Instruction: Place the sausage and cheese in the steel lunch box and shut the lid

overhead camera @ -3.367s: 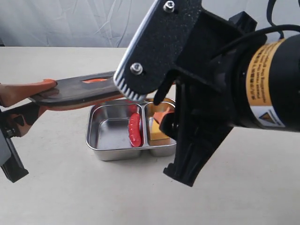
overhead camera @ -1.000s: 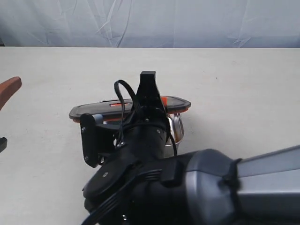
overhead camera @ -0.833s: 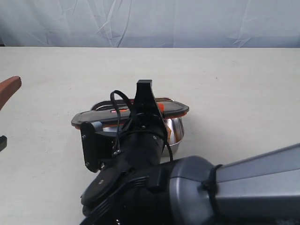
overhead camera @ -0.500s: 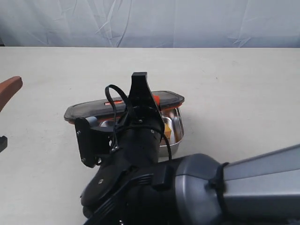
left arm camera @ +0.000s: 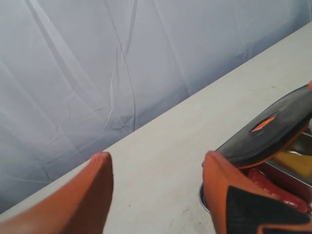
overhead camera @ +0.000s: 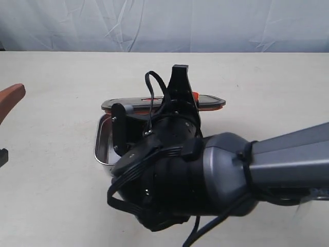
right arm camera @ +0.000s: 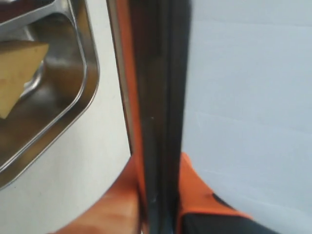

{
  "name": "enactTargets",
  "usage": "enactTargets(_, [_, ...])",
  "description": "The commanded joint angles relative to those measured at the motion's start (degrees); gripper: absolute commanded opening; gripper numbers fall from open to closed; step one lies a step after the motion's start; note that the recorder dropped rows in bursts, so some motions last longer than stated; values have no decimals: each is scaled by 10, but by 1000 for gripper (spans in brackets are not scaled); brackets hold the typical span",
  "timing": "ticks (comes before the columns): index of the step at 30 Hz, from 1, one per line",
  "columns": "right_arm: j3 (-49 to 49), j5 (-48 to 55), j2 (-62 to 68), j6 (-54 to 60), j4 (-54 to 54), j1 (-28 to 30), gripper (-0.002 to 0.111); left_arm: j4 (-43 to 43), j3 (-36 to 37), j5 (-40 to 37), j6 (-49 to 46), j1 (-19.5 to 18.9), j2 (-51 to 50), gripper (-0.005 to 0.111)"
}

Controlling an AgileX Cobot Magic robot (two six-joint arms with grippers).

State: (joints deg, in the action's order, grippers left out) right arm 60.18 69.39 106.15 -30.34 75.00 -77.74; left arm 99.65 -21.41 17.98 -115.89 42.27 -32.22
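Next, I release the dark lid with my right gripper on the steel lunch box's open top [overhead camera: 146, 139], covering the sausage and cheese.
My right gripper [right arm camera: 158, 195] is shut on the edge of the dark lid [right arm camera: 156, 73], orange fingers [right arm camera: 119, 200] pressed on both faces. In the exterior view the lid [overhead camera: 209, 101] hovers roughly level above the far side of the steel lunch box [overhead camera: 101, 141], most of which my right arm [overhead camera: 195, 180] hides. The cheese [right arm camera: 17, 63] lies in the box's small compartment. The left wrist view shows the red sausage [left arm camera: 273, 187] and the cheese [left arm camera: 295, 163] inside the box under the raised lid [left arm camera: 273, 131]. My left gripper [left arm camera: 158, 190] stands open and empty, left of the box.
A pale tabletop [overhead camera: 267, 82] spreads around the box, with a grey cloth backdrop [overhead camera: 164, 23] behind it. One orange finger of the left gripper [overhead camera: 11, 95] shows at the far left edge of the exterior view.
My right arm has carried the lid to the right and levelled it above the box's far side. The left gripper has let go of the lid and moved aside, open.
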Motion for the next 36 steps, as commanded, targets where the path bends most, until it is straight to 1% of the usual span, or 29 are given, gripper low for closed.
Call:
enactTargets(1, [25,6,19,14,13,3,-1,3,2,-21,6,2,5,53])
enactTargets(4, [45,6,52,29,4,1,-1,3,2,-25,15,2,5,51])
enactTargets(7, [56,6,72,36,-34,-2,-1,3,2,-25,15,2,5,51])
enactTargets(9, [56,6,74,36,-57,-11,-1,3,2,-25,15,2,5,51])
enactTargets(16, [56,6,74,35,-77,-50,-1,3,2,-29,15,2,5,51])
enactTargets(23, [56,-3,74,13,-117,-51,-1,3,2,-28,15,2,5,51])
enactTargets(31, [56,-57,74,13,-158,-51,-1,3,2,-28,15,2,5,51])
enactTargets(36, [56,-65,74,13,-169,-51,-1,3,2,-29,15,2,5,51])
